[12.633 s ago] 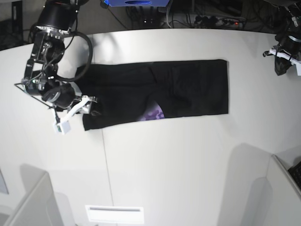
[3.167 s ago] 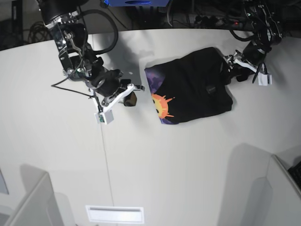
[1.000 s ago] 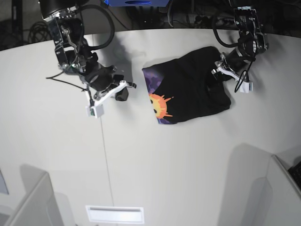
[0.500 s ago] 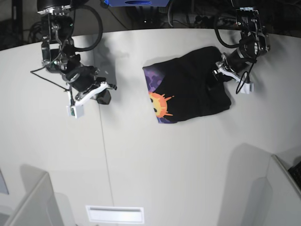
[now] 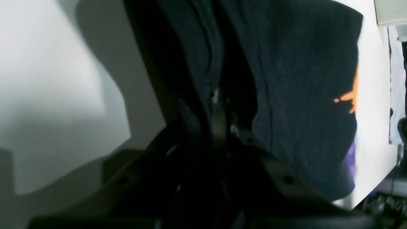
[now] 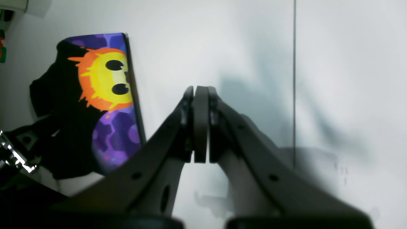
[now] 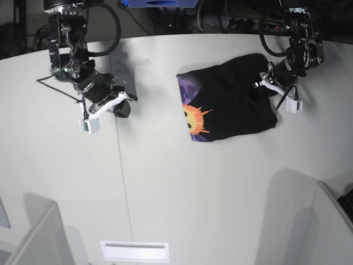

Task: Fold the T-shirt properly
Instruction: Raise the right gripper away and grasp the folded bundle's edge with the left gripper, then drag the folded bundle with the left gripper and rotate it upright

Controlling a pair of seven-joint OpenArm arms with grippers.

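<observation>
I should use my left gripper to lay the T-shirt on the bare white table (image 7: 170,97) near the thin seam, toward the back, and let it go there.
The T-shirt (image 7: 234,102) lies folded into a black bundle on the white table, right of centre. Its orange sun print on purple (image 7: 194,121) faces up at the left end. My left gripper (image 7: 260,88) is at the bundle's right side, shut on a fold of the black cloth (image 5: 302,95); in the left wrist view the fingertips (image 5: 219,98) are pressed together among the folds. My right gripper (image 7: 123,107) hovers over bare table left of the shirt, shut with nothing in it. The right wrist view shows its closed tips (image 6: 201,90) and the sun print (image 6: 105,79) beyond.
A thin seam (image 7: 122,182) runs down the table top. A white slotted plate (image 7: 134,251) sits at the front edge. Grey partitions stand at the lower left (image 7: 38,237) and lower right (image 7: 325,226). Cables and a power strip (image 7: 259,25) lie behind the table.
The T-shirt has slid a little to the right with the left gripper holding it. The right arm has drawn back to the left, away from the shirt.
</observation>
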